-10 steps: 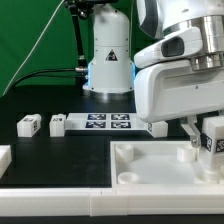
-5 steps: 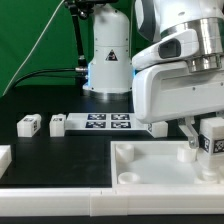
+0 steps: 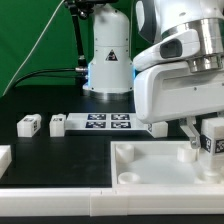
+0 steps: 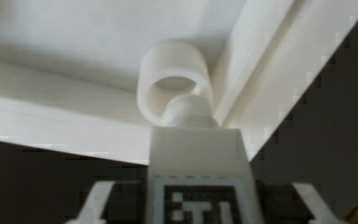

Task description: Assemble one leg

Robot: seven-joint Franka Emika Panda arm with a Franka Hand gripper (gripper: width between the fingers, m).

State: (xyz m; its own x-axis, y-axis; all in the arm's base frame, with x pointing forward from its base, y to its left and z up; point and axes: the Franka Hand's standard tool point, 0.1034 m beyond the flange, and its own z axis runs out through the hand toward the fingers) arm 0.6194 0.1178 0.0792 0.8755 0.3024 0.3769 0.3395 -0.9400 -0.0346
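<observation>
Next, I should lower the leg into the panel's round corner socket (image 3: pixel 210 176) (image 4: pixel 176 84) near the front white rail with my gripper; it's too early to let go, as the leg isn't in the socket yet.
My gripper (image 3: pixel 205 146) is shut on a leg (image 3: pixel 212 139), a small white block with a black-and-white marker, and holds it upright over the near right corner of the large white square panel (image 3: pixel 150 166). In the wrist view the leg (image 4: pixel 197 160) sits between my fingers (image 4: pixel 99 202), its tip right at the round corner socket (image 4: pixel 172 72) of the panel (image 4: pixel 69 100). I cannot tell whether the tip touches the socket. Two more legs (image 3: pixel 29 124) (image 3: pixel 57 124) lie on the black table at the exterior view's left.
The marker board (image 3: pixel 105 122) lies flat behind the panel, next to the loose legs. The white robot base (image 3: pixel 108 55) stands at the back. Another white part (image 3: pixel 4 157) shows at the left edge. A white rail (image 3: pixel 60 202) runs along the front.
</observation>
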